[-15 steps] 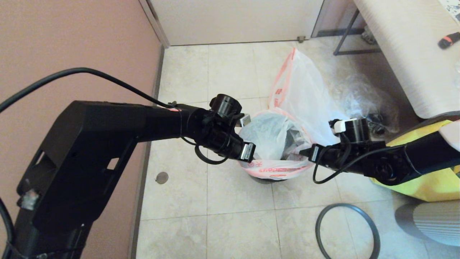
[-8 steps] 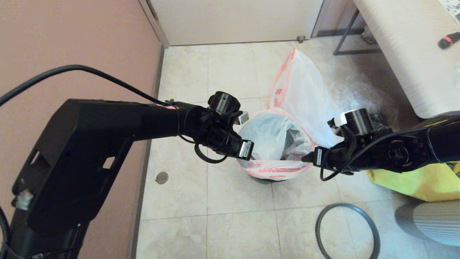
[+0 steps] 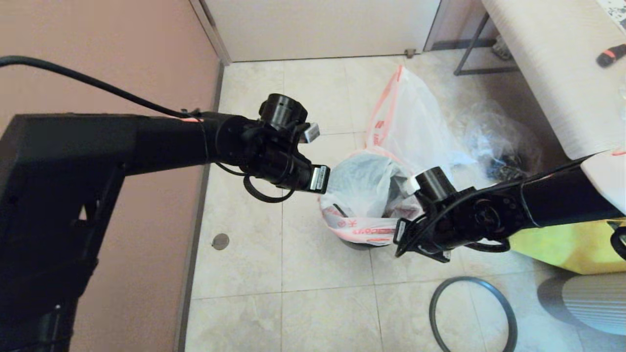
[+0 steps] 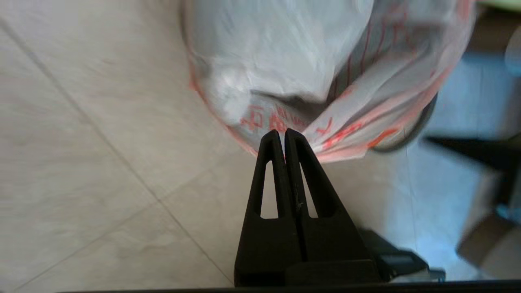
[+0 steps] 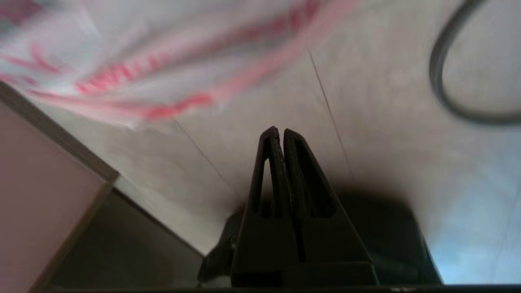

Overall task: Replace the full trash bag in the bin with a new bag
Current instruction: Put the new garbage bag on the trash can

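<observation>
The new bag's front edge barely overlaps the bin; my shut right gripper beside it should open, take that edge (image 3: 387, 240) and pull it farther over the bin's rim.
The bin (image 3: 359, 245) is almost hidden under the new bag (image 3: 364, 230), whose red-printed edge is folded over the bin's rim. Behind them the full trash bag (image 3: 408, 117) stands tall on the floor, showing its orange band. The grey rim ring (image 3: 469, 313) lies loose on the tiles to the front right. My left gripper (image 4: 283, 132) is shut and empty, hovering above the new bag's (image 4: 285, 65) left edge. My right gripper (image 5: 281, 130) is also shut and empty, over bare floor just in front of the bin, with the ring (image 5: 443, 93) off to its side.
A clear bag with dark items (image 3: 499, 142) lies behind my right arm. A yellow tote (image 3: 562, 244) and a ribbed grey object (image 3: 587, 303) sit at the right. A pale bench (image 3: 552, 63) is at the back right, and a pink wall (image 3: 98, 58) runs along the left.
My left arm lifted up and back from the bag's left rim. My right arm swung left and down, from the bin's right side to its front.
</observation>
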Tool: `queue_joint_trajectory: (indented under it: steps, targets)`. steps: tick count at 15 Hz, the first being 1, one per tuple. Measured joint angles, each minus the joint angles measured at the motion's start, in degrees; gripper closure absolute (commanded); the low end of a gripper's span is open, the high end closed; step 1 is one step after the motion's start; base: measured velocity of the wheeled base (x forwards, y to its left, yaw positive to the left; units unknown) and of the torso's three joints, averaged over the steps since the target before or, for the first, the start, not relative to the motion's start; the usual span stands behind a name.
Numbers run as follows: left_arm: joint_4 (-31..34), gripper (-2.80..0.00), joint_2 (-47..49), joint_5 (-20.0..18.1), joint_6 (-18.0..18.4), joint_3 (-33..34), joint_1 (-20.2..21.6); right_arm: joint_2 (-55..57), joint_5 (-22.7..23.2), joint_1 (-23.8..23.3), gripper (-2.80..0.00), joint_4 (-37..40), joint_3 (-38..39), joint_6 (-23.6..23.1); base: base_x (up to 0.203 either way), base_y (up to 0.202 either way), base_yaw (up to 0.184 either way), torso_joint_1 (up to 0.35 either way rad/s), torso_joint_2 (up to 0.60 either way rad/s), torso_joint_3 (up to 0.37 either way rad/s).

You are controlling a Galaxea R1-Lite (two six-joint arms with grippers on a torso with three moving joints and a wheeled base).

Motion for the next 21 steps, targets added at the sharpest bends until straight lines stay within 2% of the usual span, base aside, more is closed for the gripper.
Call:
queue_joint_trajectory:
  steps: [1, 2, 7, 11, 12, 21]
  targets:
    - [0.02, 0.0, -1.25, 0.41, -0.18, 0.01, 0.38, 0.76, -0.91, 0.64, 0.0, 1.4, -0.82, 1.17, 0.0, 0.0, 0.0, 0.0, 0.0, 0.0]
    - [0.02, 0.0, -2.38, 0.6, -0.5, 0.1, 0.77, 1.31, -1.92, 0.89, -2.8, 1.72, -1.26, 2.1, 0.0, 0.0, 0.0, 0.0, 0.0, 0.0]
    - [0.02, 0.0, -5.32, 0.74, -1.17, 0.29, 1.43, 2.07, -2.14, 1.75, -2.8, 1.76, -2.21, 7.68, 0.0, 0.0, 0.0, 0.0, 0.0, 0.0]
    - [0.0, 0.0, -6.06, 0.74, -1.17, 0.29, 1.75, 3.44, -2.16, 1.68, -2.8, 1.9, -5.37, 9.41, 0.0, 0.0, 0.0, 0.0, 0.0, 0.0]
    - [-0.02, 0.0, -6.17, 0.72, -1.17, 0.29, 1.78, 3.87, -2.19, 1.45, 0.0, 1.89, -6.02, 9.45, 0.0, 0.0, 0.0, 0.0, 0.0, 0.0]
    - [-0.12, 0.0, -6.26, 0.68, -1.28, 0.32, 1.78, 4.79, -2.33, -0.51, 0.0, 1.98, -7.14, 9.49, 0.0, 0.0, 0.0, 0.0, 0.0, 0.0]
